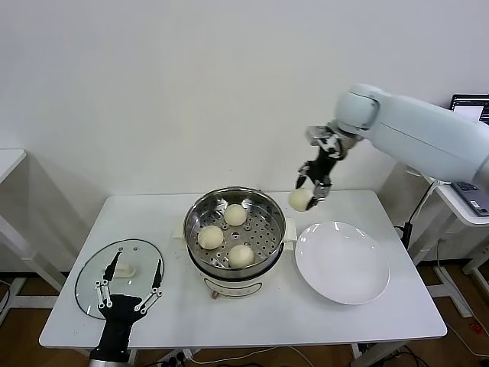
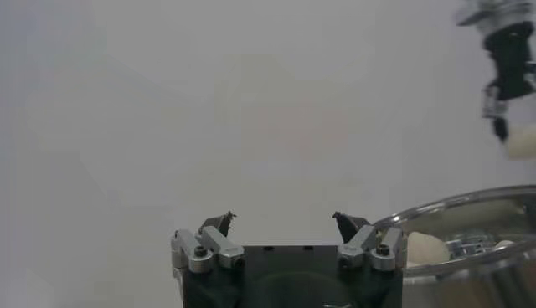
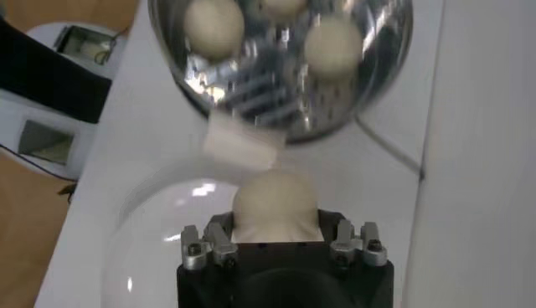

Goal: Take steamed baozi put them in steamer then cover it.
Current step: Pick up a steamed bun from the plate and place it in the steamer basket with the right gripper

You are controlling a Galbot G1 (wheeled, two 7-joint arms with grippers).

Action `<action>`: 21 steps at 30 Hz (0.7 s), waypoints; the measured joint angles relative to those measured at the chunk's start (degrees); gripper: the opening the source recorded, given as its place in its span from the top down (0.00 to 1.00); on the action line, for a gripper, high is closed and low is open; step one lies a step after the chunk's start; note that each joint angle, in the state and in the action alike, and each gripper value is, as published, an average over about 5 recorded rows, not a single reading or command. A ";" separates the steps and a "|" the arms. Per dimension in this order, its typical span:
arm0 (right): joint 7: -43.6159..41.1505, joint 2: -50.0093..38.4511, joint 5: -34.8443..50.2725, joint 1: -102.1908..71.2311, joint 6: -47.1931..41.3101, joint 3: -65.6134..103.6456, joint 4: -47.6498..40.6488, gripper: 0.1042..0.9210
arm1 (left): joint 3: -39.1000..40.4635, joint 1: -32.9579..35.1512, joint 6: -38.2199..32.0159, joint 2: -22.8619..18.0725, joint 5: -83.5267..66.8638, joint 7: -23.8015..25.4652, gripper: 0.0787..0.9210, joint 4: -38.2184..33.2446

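Observation:
Next, my right gripper lets go of the baozi on the bare patch of the steamer's tray [image 1: 258, 231] [image 3: 267, 72] nearest the white plate.
The steel steamer [image 1: 269, 209] stands mid-table with three cream baozi [image 1: 235, 215] on its perforated tray. My right gripper [image 1: 304, 197] hangs in the air just right of the steamer's rim, above the table, shut on a fourth baozi [image 3: 275, 199]. In the right wrist view that bun fills the jaws, with the steamer [image 3: 381, 67] beyond it. The glass cover [image 1: 93, 280] with its white handle lies flat at the table's front left. My left gripper [image 1: 130, 286] hovers over the cover, open and holding nothing; its fingertips [image 2: 222, 223] stand wide apart.
A bare white plate [image 1: 342, 261] lies right of the steamer, below the right gripper. A white wall runs behind the table. A side table with a laptop [image 1: 470, 107] stands at the far right.

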 measured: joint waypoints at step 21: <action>6.69 12.79 3.96 -1.37 -3.29 -8.43 -0.78 0.29 | -0.53 -0.20 -0.18 -0.07 -0.30 -0.18 0.12 0.32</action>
